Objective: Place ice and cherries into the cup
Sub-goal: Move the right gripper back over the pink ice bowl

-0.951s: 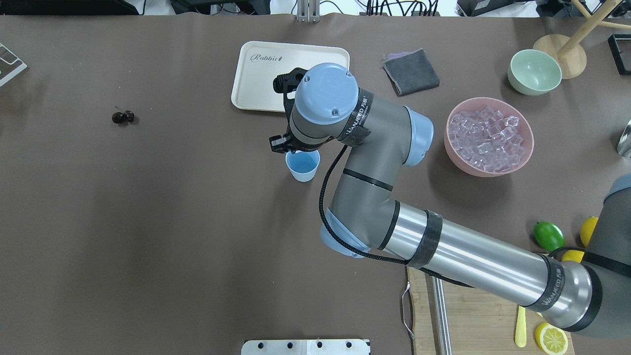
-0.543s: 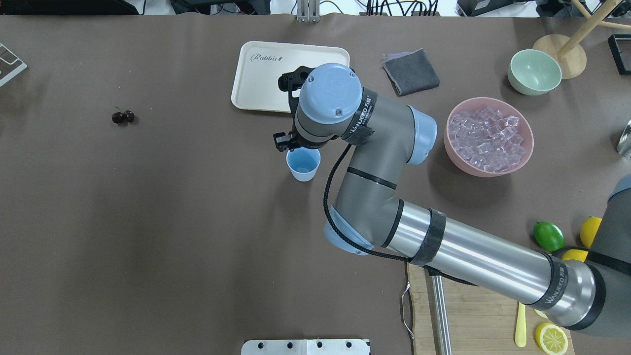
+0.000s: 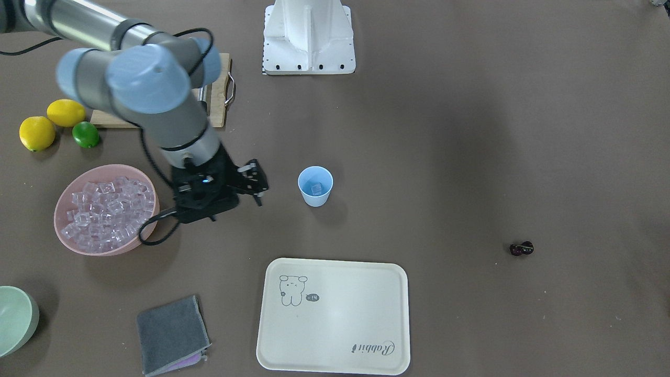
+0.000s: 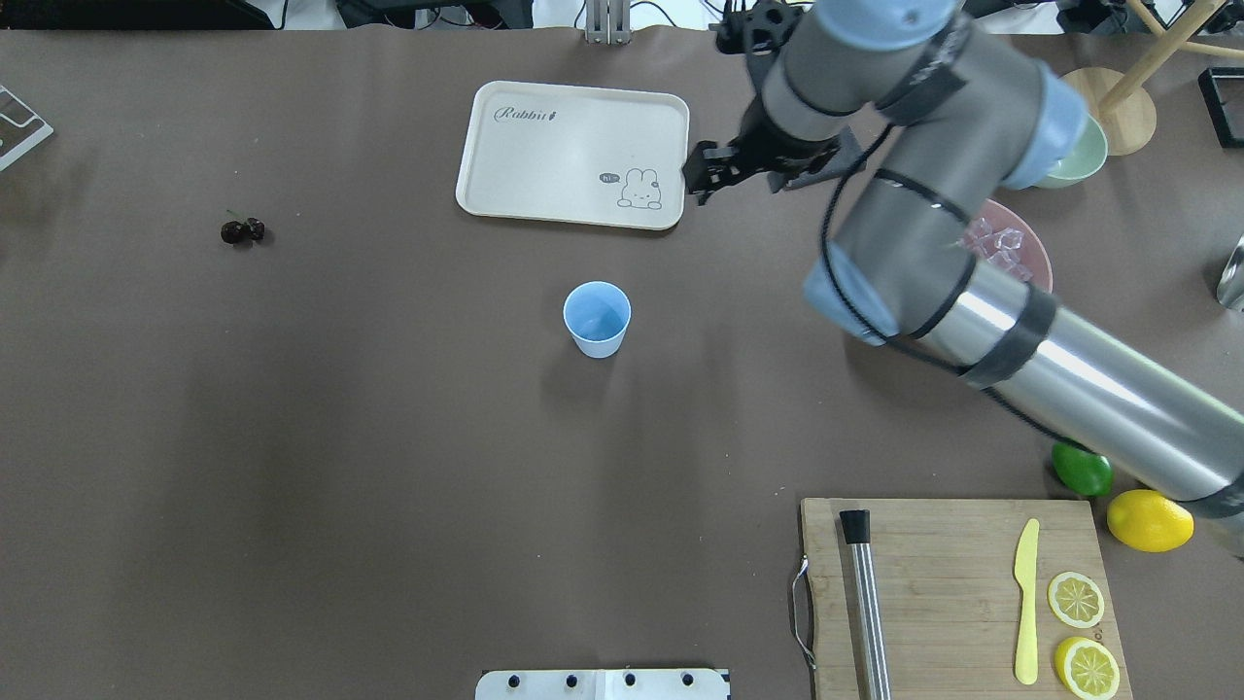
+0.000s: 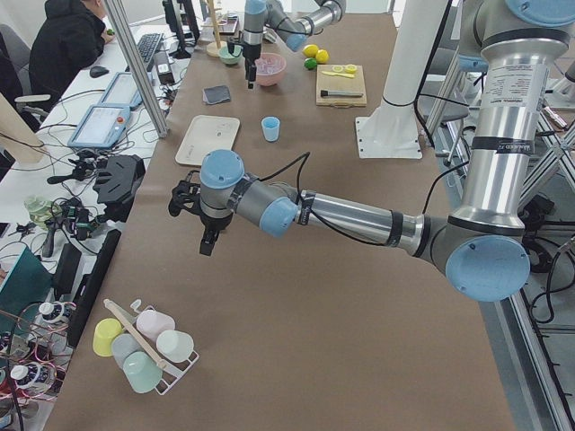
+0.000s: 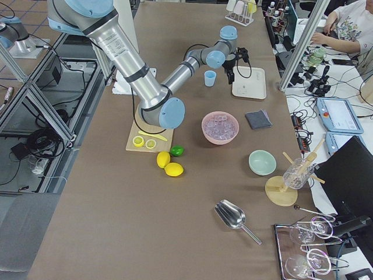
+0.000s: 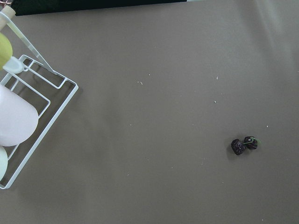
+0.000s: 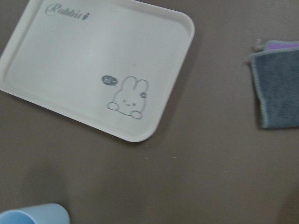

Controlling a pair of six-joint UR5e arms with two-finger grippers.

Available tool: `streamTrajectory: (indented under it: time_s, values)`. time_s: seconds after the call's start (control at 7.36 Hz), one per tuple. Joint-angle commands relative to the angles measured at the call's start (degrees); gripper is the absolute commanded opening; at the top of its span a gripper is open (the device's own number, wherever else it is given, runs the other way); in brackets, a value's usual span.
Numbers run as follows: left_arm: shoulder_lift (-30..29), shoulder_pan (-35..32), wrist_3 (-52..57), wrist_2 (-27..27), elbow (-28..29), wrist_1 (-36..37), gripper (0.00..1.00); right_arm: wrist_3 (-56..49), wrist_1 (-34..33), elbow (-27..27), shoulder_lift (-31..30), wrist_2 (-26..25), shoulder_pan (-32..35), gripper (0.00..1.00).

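Observation:
My right gripper will grab an ice cube near the middle of the bowl's ice pile (image 3: 116, 205) next, once it has gone to the pink bowl.
The light-blue cup (image 4: 597, 318) stands upright mid-table with one ice cube (image 3: 316, 189) in it. The cherries (image 4: 242, 231) lie alone on the table far to the left, and also show in the left wrist view (image 7: 244, 145). The pink bowl (image 3: 68, 238) holds several ice cubes. My right gripper (image 4: 702, 175) is open and empty. It hovers between the cup and the pink bowl, by the tray's corner. My left gripper (image 5: 207, 241) hangs above the table's left end, and I cannot tell whether it is open or shut.
A cream tray (image 4: 544, 146) lies behind the cup, with a grey cloth (image 3: 171, 332) and a pale green bowl (image 3: 13, 319) nearby. A cutting board (image 4: 957, 544) carries a knife and lemon slices. A lime (image 3: 85, 134) and lemons lie beside it. A cup rack (image 7: 32, 107) stands at the left end.
My right gripper has moved from just above the cup away to the right and back, toward the pink bowl, which uncovers the tray. The cup and the cherries have not moved.

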Motion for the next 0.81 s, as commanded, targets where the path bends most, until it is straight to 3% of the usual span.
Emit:
streamTrajectory:
  time_s: [0.0, 0.14, 0.27, 0.68]
  values:
    - [0.1, 0.0, -0.2, 0.0, -0.7, 0.0, 0.98, -14.6, 0.4, 3.8, -12.6, 9.9, 10.0, 0.90]
    - [-0.2, 0.0, 0.1, 0.0, -0.3, 0.0, 0.98, -23.0, 0.4, 3.8, -17.4, 9.9, 12.2, 0.90]
    - [-0.2, 0.0, 0.0, 0.0, -0.2, 0.0, 0.98, -24.5, 0.5, 4.4, -20.5, 7.8, 12.3, 0.90]
    - [-0.3, 0.0, -0.1, 0.0, -0.5, -0.1, 0.98, -23.7, 1.5, 4.3, -20.7, 5.4, 8.4, 0.87]
